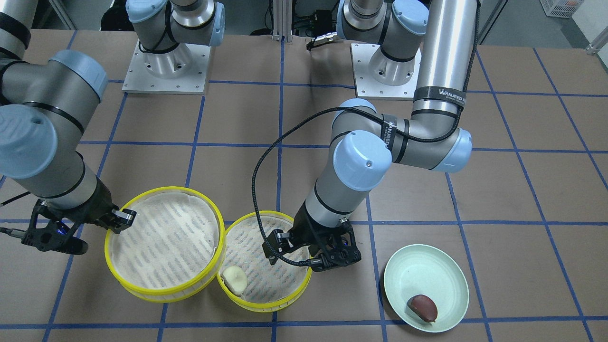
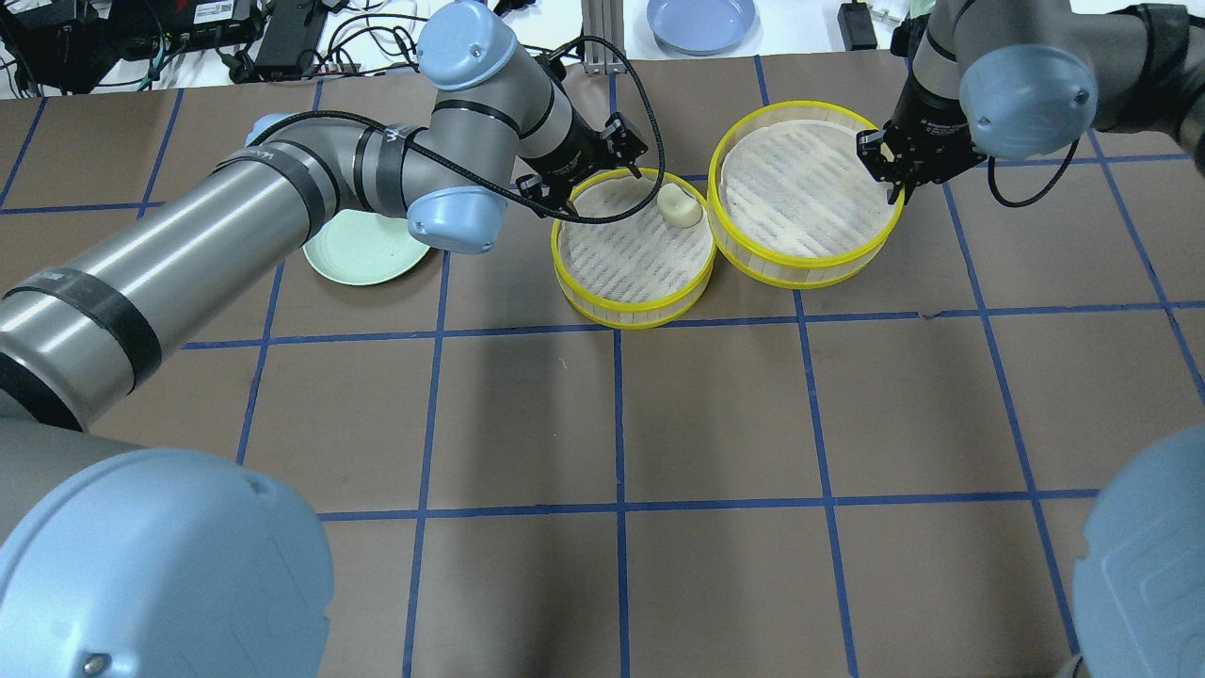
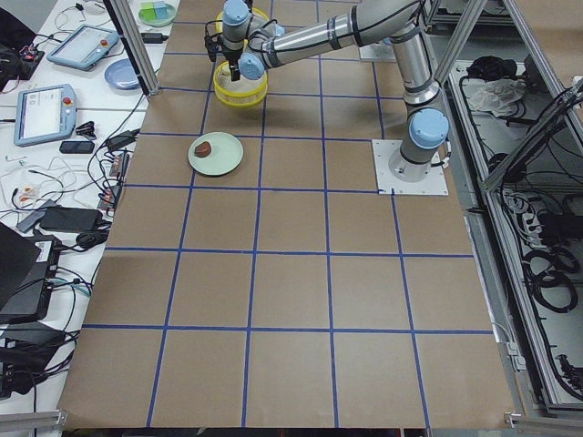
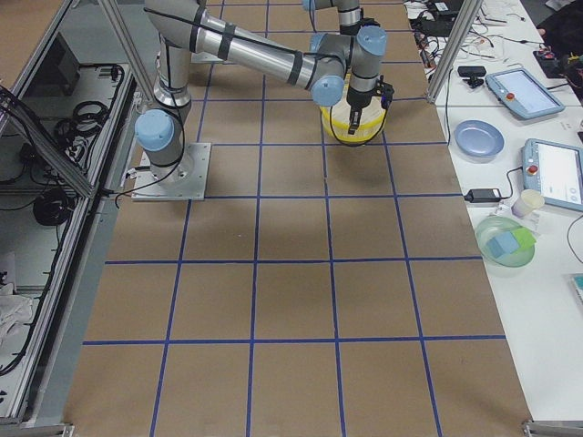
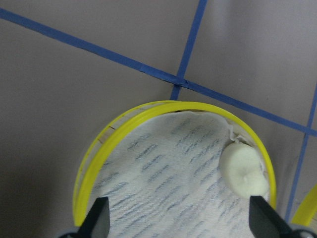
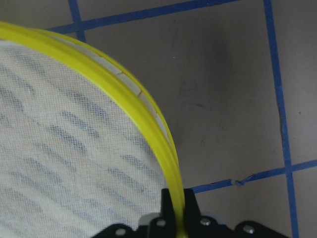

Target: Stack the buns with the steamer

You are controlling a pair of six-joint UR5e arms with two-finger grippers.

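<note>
Next, my left gripper needs to go to the dark reddish-brown object on the pale green plate and close on its round end (image 1: 419, 303) opposite the stem.
The cream-white bun (image 1: 234, 279) lies in the smaller yellow steamer tray (image 1: 289, 300), against its rim; it also shows in the overhead view (image 2: 680, 205) and the left wrist view (image 5: 242, 168). My left gripper (image 1: 275, 245) hangs open and empty over this tray, its fingers (image 5: 99, 220) wide apart. The dark reddish-brown object (image 1: 423, 307) lies on the pale green plate (image 1: 413, 266). My right gripper (image 1: 124, 218) is shut on the rim of the second, empty steamer tray (image 1: 156, 292), as the right wrist view (image 6: 177, 210) shows.
The two trays are side by side, with the second held up in the air (image 2: 713, 221). The plate (image 2: 362, 252) is on the left arm's side of them. The arm bases (image 1: 166, 66) stand at the robot's table edge. A blue plate (image 2: 701, 21) and devices lie on the operators' bench.
</note>
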